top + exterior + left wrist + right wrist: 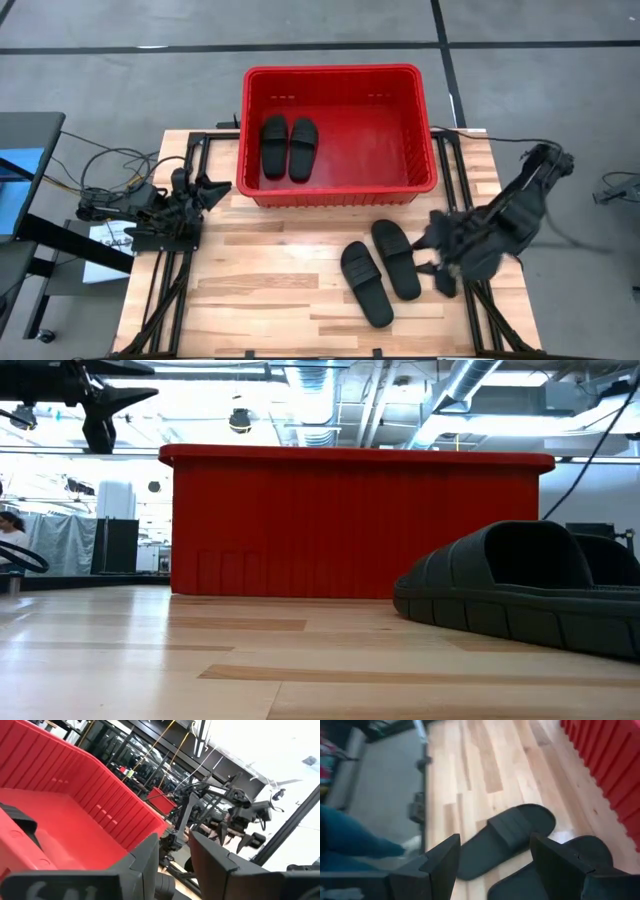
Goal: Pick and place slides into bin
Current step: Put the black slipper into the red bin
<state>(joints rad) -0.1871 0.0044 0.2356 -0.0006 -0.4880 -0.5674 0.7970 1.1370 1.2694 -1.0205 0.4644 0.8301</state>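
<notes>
The farther loose black slide has the strap's heel-side edge (374, 275) (511, 848) on it. I will close my right gripper there, on the side beside the nearer loose slide.
The red bin (338, 190) stands at the table's far middle, and two black slides (275, 147) (303, 148) lie side by side on its floor at the left. Two more slides (366, 283) (396, 258) lie soles down on the wooden table in front of the bin, right of centre; the right wrist view shows them too (502, 837) (555, 865). My right gripper (437, 262) (495, 845) hangs open above the table just right of these two, slanting down toward them. My left gripper (215, 188) (175, 840) waits nearly shut by the bin's left near corner.
Black frame rails (170, 290) (480, 310) run along the table's left and right sides. Cables and a paper sheet (110, 240) lie off the left edge. A person's leg and shoe (350, 840) show on the floor beyond the table's near edge. Bare wood (260, 290) lies left of the loose slides.
</notes>
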